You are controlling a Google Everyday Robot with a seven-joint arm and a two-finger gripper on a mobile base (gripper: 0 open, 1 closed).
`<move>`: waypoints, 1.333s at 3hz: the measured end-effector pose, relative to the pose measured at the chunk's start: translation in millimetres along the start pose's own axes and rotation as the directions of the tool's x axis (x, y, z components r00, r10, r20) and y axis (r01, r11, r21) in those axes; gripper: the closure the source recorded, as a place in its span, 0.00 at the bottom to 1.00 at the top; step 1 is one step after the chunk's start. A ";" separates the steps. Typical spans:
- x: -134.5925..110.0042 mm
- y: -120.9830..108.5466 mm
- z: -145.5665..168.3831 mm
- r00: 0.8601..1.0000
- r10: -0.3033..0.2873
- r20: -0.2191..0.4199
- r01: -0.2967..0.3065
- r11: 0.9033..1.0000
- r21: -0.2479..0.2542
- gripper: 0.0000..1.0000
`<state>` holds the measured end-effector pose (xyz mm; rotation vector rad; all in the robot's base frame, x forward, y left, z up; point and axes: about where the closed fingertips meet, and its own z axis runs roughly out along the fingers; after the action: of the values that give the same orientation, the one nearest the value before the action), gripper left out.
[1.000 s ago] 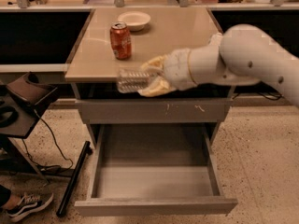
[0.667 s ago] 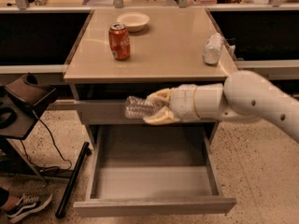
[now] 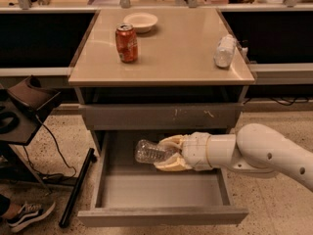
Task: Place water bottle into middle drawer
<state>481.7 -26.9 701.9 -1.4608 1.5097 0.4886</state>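
I will release the water bottle on the open middle drawer's grey bottom near the drawer's front edge (image 3: 178,186).
The water bottle (image 3: 150,151), clear and ribbed, lies sideways in my gripper (image 3: 168,153), which is shut on it. The pale fingers (image 3: 171,165) wrap the bottle's right end, and its other end points left. I hold it above the open drawer (image 3: 161,214), over the back part of its grey floor. The white arm reaches in from the right.
A red soda can (image 3: 126,43), a white bowl (image 3: 141,21) and a shorter whitish cloudy bottle (image 3: 225,50) sit on the tan table top (image 3: 171,58). A scratched grey drawer front (image 3: 156,116) is shut above. A black stand (image 3: 29,104) and cables are at left.
My gripper has carried the bottle down from the table's front edge, past the upper drawer front, to above the open drawer.
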 end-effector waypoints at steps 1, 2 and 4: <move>-2.5 -3.4 0.0 1.000 -0.005 0.003 0.005 1.000 0.003 1.00; 39.8 2.8 26.2 0.999 0.041 0.013 -0.041 0.998 -0.042 1.00; 218.3 19.6 91.0 0.973 0.149 -0.179 -0.165 0.983 -0.080 1.00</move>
<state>529.8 -68.5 473.3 -1.4944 1.7700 0.5463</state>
